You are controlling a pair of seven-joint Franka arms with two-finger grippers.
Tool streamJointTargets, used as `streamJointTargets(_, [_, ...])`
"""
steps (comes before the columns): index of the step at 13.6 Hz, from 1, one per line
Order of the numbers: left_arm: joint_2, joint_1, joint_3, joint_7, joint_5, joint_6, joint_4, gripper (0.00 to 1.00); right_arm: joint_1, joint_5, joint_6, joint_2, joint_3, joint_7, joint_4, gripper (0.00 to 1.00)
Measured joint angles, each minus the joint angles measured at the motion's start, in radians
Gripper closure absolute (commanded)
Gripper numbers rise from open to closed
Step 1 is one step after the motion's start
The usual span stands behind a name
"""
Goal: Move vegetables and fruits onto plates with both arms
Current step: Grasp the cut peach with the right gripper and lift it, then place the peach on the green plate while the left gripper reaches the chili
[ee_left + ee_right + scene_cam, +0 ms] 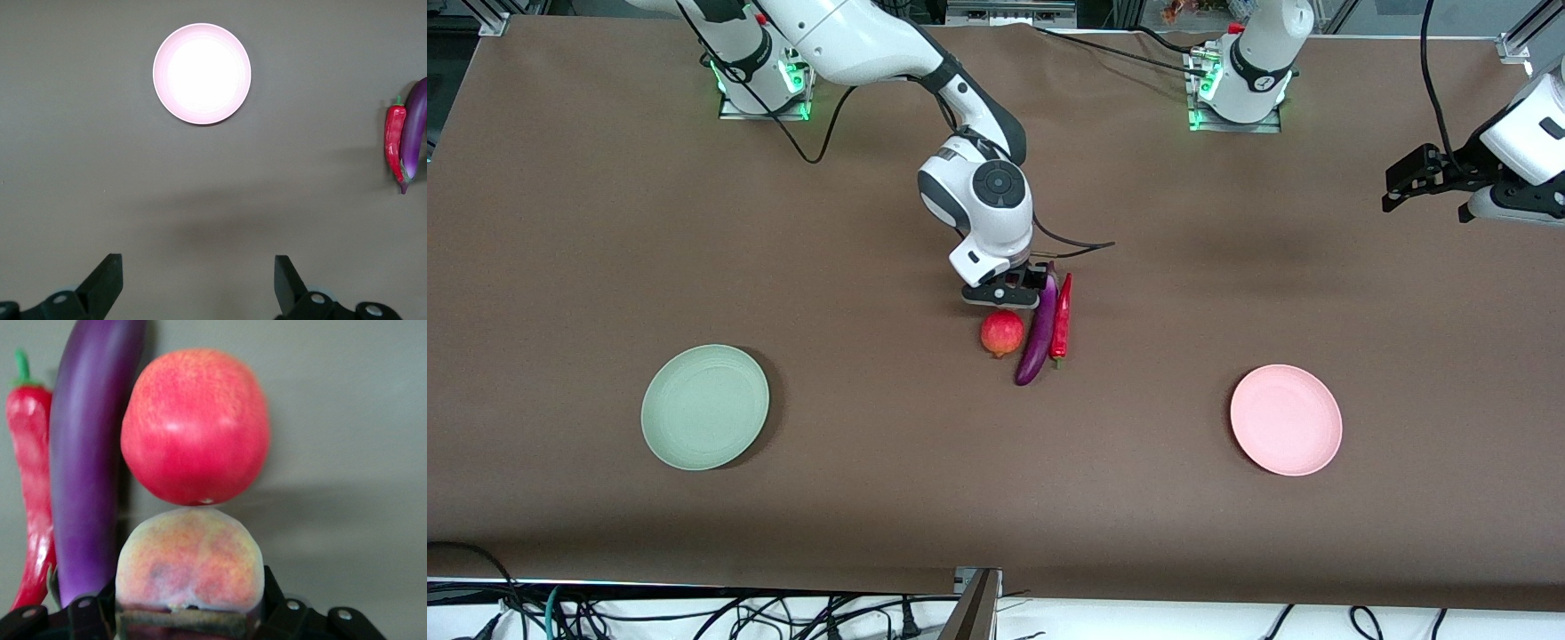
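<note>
The robot's right gripper should release the peach, now low at the table's middle, on the pale green plate's half [677, 393] farthest from the pink plate.
In the right wrist view a fuzzy pinkish-orange peach [190, 560] sits between the fingers of my right gripper [190, 603], which is shut on it. In the front view the right gripper [1003, 293] is low at the table's middle and hides the peach. The round red fruit [1002, 333] [197, 427] touches the peach, nearer the front camera. The purple eggplant [1039, 333] [87, 467] and the red chili [1062, 318] [30, 487] lie beside them. My left gripper [1405, 182] [197, 287] waits open and empty above the left arm's end of the table.
The pale green plate [704, 406] lies toward the right arm's end of the table, the pink plate [1286, 420] [202, 73] toward the left arm's end. Both are bare. A cable [1080, 244] trails on the brown table by the right wrist.
</note>
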Motion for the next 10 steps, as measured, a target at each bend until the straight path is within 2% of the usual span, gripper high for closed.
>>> streamJointTargets(2, [0.023, -0.001, -0.002, 0.000, 0.000, -0.013, 0.014, 0.00, -0.040, 0.000, -0.159, -0.036, -0.004, -0.080, 0.059, 0.46])
streamJointTargets(5, [0.112, -0.005, -0.006, 0.000, 0.000, -0.105, 0.103, 0.00, -0.131, 0.006, -0.302, -0.101, -0.008, -0.256, 0.076, 0.46])
streamJointTargets(7, [0.165, -0.007, -0.007, 0.000, 0.000, -0.137, 0.159, 0.00, -0.202, 0.007, -0.349, -0.123, -0.012, -0.371, 0.076, 0.46])
streamJointTargets(10, [0.195, -0.011, -0.007, 0.000, 0.000, -0.158, 0.178, 0.00, -0.313, 0.007, -0.353, -0.126, -0.036, -0.564, 0.076, 0.46])
